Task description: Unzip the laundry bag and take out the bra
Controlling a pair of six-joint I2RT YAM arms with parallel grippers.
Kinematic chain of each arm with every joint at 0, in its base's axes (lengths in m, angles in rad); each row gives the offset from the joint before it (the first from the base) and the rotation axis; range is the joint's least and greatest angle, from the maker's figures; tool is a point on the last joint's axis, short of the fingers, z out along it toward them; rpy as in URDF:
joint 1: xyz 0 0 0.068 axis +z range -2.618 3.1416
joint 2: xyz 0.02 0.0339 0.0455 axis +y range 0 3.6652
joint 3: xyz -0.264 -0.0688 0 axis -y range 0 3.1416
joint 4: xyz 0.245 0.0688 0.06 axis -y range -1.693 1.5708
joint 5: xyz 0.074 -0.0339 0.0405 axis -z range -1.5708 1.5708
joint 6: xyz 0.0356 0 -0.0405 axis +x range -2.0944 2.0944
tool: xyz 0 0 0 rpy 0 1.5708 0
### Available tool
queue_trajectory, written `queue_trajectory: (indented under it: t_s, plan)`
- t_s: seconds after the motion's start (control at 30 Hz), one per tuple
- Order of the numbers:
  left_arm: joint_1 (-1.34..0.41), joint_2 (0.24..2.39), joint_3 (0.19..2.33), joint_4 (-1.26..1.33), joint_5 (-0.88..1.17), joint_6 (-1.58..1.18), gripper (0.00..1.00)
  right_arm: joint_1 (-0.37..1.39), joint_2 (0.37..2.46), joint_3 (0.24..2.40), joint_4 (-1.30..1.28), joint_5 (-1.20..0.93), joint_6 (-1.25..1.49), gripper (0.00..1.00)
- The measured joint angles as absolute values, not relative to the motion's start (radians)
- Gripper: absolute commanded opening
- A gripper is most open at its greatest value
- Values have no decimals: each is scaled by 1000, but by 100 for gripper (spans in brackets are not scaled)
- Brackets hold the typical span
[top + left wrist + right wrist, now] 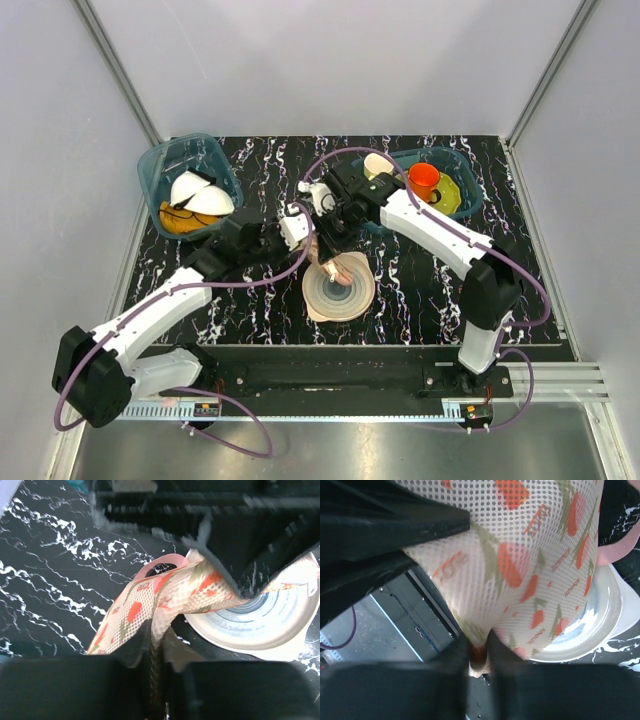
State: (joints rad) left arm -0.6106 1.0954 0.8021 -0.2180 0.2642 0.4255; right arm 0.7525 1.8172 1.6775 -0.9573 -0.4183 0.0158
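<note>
The bunched mesh beside the laundry bag's white zipper pull is pinched in my right gripper, so it should open and grab the zipper pull itself (312, 587).
The laundry bag (334, 268) is a beige mesh pouch with red and green motifs and pink trim. It hangs stretched just above the round pale ringed disc (338, 292). My left gripper (303, 243) is shut on a fold of the bag (165, 600); its jaws pinch the mesh at the lower centre of the left wrist view. My right gripper (328, 244) is shut on another part of the bag (530, 565); its jaws clamp the mesh at the bottom of the right wrist view. The bra is in the teal bin at the back left.
A teal bin (190, 183) at the back left holds the bra, with white domed cups and orange cloth. A teal bin (462, 190) at the back right holds an orange cup (424, 181) and yellow items. The disc (270, 620) lies on the black marbled table (420, 290).
</note>
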Motion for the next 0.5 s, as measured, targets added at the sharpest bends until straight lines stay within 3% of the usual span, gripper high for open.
queue_trajectory:
  t_s: [0.03,0.07,0.4,0.5]
  plan:
    - [-610,1105,802,-214,259,431,0,750,1815,1675,-956,-426,15,78]
    - [-610,1114,803,-212,255,440,0,748,1813,1672,-954,-432,20,99]
    - [-572,1123,815,-257,243,385,0,667,1520,1446,-760,-249,99,100]
    - [-543,1123,832,-282,255,356,0,619,1391,1374,-688,-180,156,95]
